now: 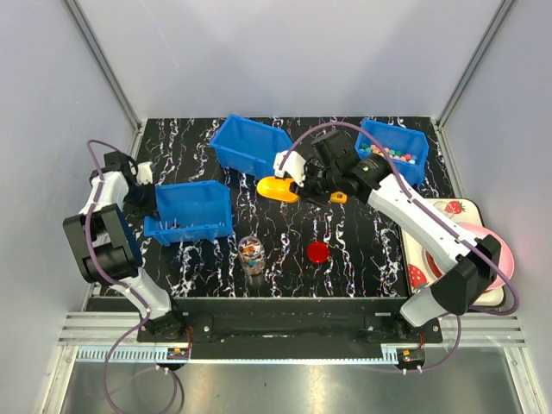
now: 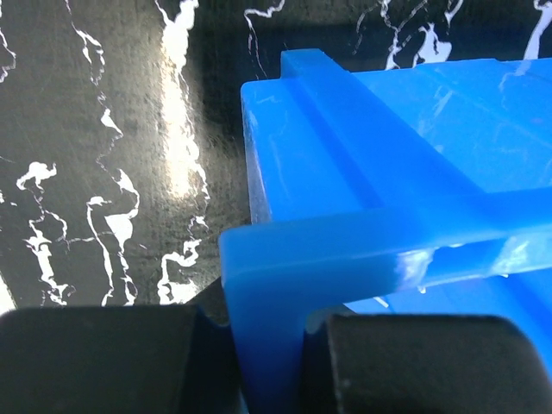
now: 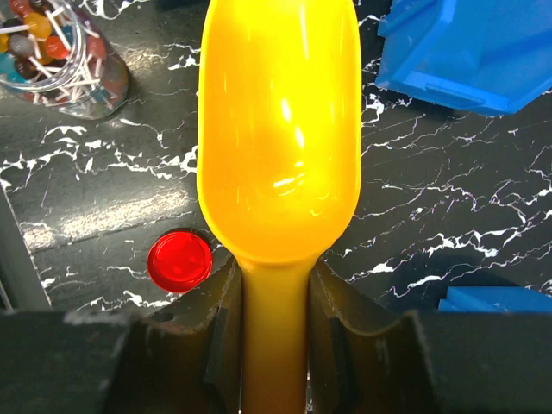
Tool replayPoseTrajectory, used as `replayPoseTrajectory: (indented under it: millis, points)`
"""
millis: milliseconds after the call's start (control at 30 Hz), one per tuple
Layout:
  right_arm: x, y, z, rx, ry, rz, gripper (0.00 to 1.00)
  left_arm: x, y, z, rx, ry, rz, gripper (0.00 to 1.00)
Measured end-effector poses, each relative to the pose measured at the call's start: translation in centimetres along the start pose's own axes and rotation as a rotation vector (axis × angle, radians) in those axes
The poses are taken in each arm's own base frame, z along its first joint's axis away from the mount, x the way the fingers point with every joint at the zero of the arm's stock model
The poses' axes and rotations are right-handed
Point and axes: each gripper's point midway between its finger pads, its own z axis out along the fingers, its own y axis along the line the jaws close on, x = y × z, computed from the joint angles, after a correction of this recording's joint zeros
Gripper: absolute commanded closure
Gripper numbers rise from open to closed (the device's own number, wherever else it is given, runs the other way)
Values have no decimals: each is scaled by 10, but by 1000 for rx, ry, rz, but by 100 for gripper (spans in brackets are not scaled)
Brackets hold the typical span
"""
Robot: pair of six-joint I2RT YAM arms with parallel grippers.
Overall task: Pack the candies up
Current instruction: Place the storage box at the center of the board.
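The robot's right gripper needs to set the yellow scoop down on the black table (image 1: 326, 185) between the back middle bin and the candy bin.
Small colourful candies (image 1: 392, 155) lie in the blue bin (image 1: 420, 164) at the back right. More candies (image 1: 251, 250) sit in a clear jar (image 3: 82, 82) near the front middle. My right gripper (image 1: 304, 188) (image 3: 272, 276) is shut on the handle of the yellow scoop (image 1: 278, 189) (image 3: 278, 129), which hangs over the table between the bins, its bowl empty. At the left, my left gripper (image 1: 148, 200) (image 2: 263, 323) is shut on the rim of another blue bin (image 1: 191, 210) (image 2: 388, 164).
A third blue bin (image 1: 250, 145) stands at the back middle. The flat red lid (image 1: 317, 252) (image 3: 179, 260) lies on the black marbled table right of the jar. A strawberry-print tray (image 1: 448, 207) with a pink plate (image 1: 507, 254) sits at the right edge.
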Motion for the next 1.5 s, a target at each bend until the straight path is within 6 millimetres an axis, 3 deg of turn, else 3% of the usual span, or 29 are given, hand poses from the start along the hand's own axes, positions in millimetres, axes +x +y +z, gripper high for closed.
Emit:
replayPoseTrajectory:
  millis: [367, 567, 767, 900, 1000, 1267, 1500]
  points:
    - [14, -10, 0, 77, -51, 76, 100, -20, 8, 14, 4, 35, -15, 100]
    - [24, -25, 6, 146, -59, 121, 100, -43, 14, 26, 14, 55, -40, 100]
    - [29, -49, 4, 256, -65, 170, 100, -64, 19, 33, 16, 69, -57, 93]
    - [34, -65, 2, 325, -72, 200, 100, -77, 23, 37, 16, 71, -68, 83]
    - [44, -73, 5, 354, -61, 228, 100, -85, 25, 39, 17, 63, -68, 70]
    - [94, -75, 22, 347, 33, 290, 100, -97, 24, 39, 30, 39, -65, 42]
    - [131, -79, 35, 333, 106, 347, 100, -100, 12, 27, 80, 9, -52, 28]
